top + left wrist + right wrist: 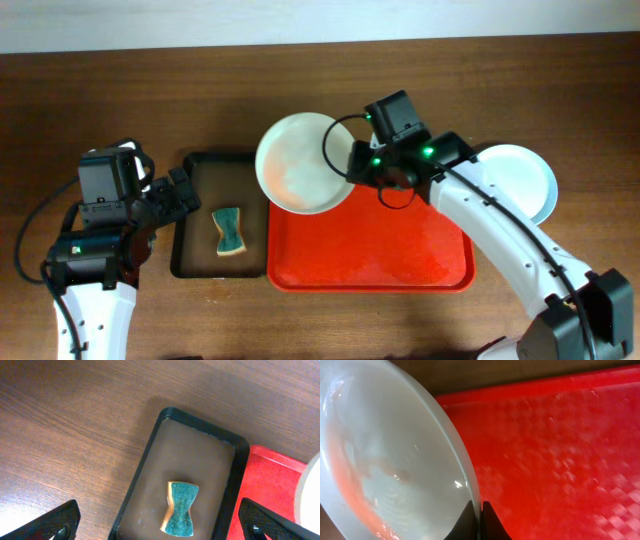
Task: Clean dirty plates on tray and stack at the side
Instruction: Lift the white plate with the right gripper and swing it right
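My right gripper is to let go of the white plate on top of the other white plate [511, 197] next to the red tray.
A pale whitish plate [303, 163] with reddish reflections is tilted over the far left corner of the red tray [400, 260]. My right gripper [354, 166] is shut on its right rim. In the right wrist view the two fingertips [480, 506] pinch the rim of that plate [385, 460], with the red tray [560, 450] behind. A second white plate [515, 180] lies on the table right of the tray; a pale blue edge shows at its lower right. My left gripper [183, 193] is open, hovering over the brown tray, nothing between its fingers [159, 512].
A black-rimmed brown tray [192, 250] lies left of the red tray and holds a green and yellow sponge [229, 231]. In the left wrist view the sponge [181, 509] lies near the middle of that tray [145, 460]. Wooden table surrounds both.
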